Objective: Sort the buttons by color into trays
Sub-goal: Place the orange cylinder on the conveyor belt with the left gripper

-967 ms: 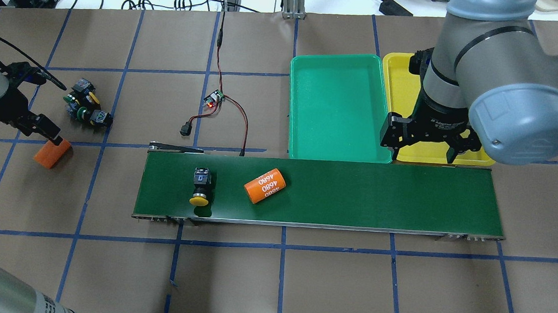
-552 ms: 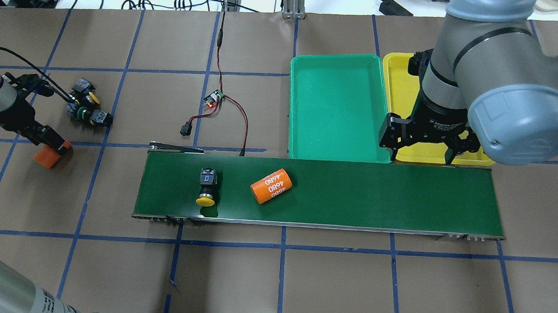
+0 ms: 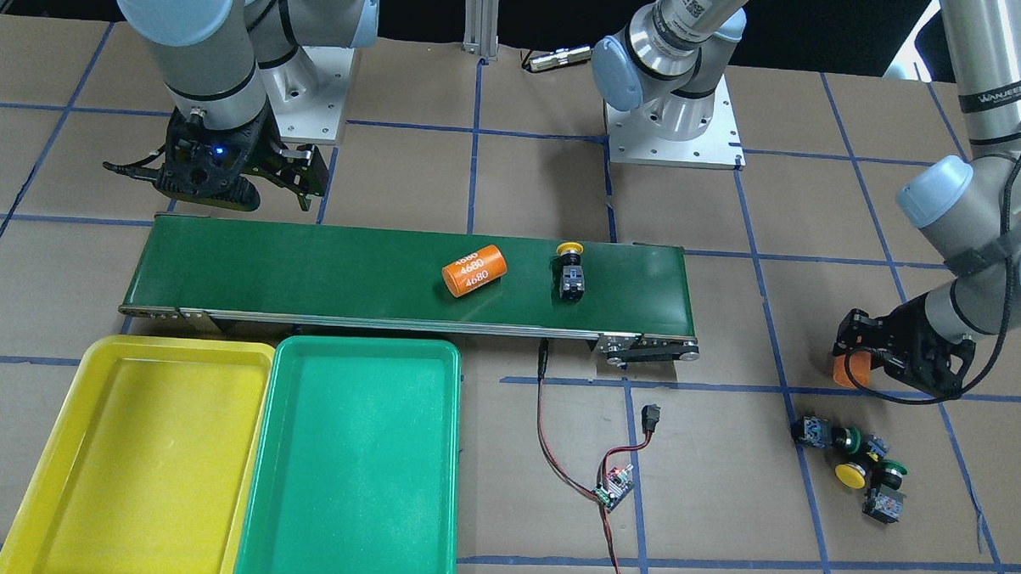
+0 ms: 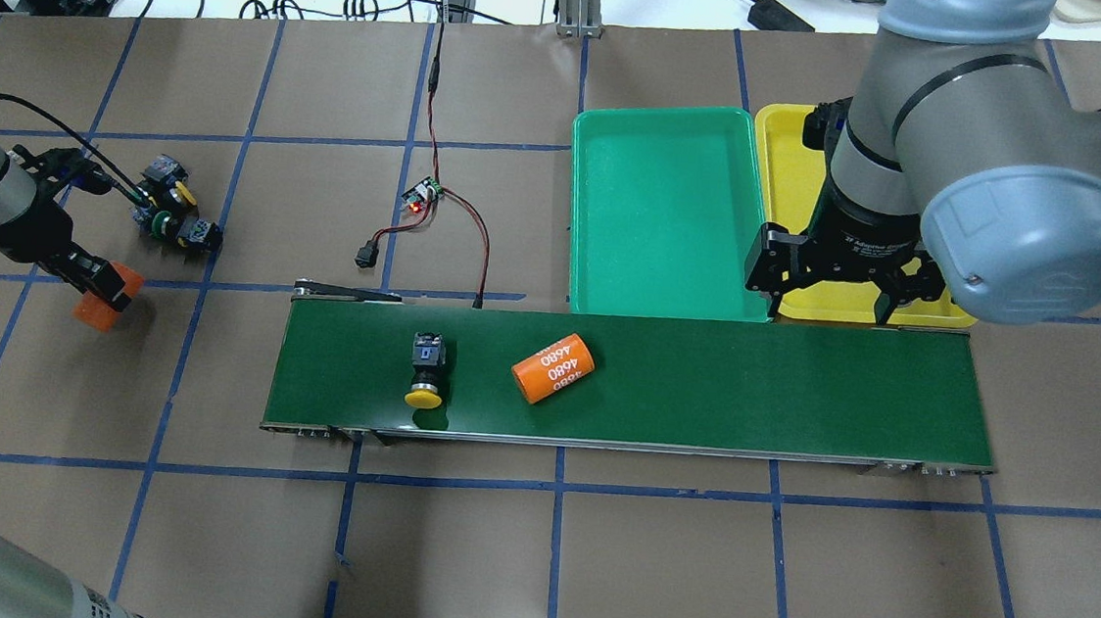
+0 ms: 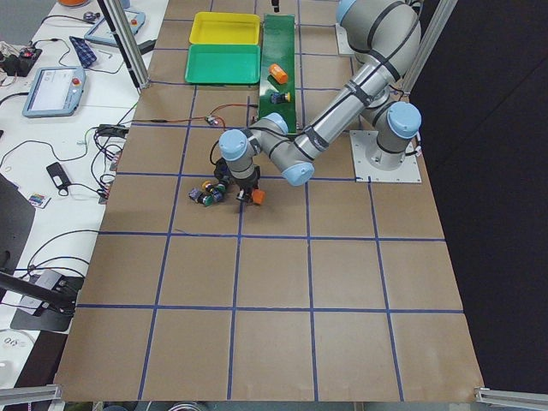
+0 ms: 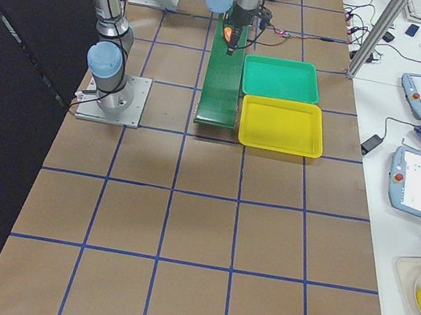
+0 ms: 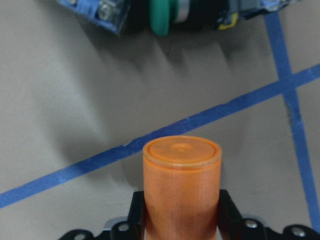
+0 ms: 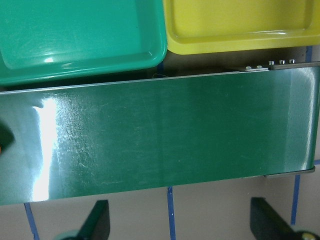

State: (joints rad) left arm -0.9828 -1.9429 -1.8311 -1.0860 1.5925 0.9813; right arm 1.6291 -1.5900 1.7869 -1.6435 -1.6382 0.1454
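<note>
The robot's left gripper should release its orange cylinder, now just beside the button cluster, on the dark-green belt [image 3: 608, 276] between the yellow-capped button and the empty end.
A yellow-capped button [image 4: 426, 375] lies on the dark-green belt [image 4: 751, 384], left of an orange cylinder marked 4680 [image 4: 554, 369]. Three more buttons [image 4: 170, 210], green and yellow caps, are clustered on the table at the far left. Just below that cluster, my left gripper [image 4: 105, 289] is shut on a second orange cylinder [image 7: 181, 180]. My right gripper [image 4: 831, 297] hangs open over the belt's far edge, by the near ends of the teal-green tray [image 4: 666, 210] and the yellow tray [image 4: 792, 171]. Both trays hold nothing.
A small circuit board with red and black wires [image 4: 422, 196] lies behind the belt's left end. Cables and power bricks crowd the white bench beyond the table's far edge. Blue tape lines grid the brown table cover.
The belt has carried the yellow button and the marked orange cylinder to the right. My left gripper has settled over the other orange cylinder and moved slightly right. The right arm has stayed put.
</note>
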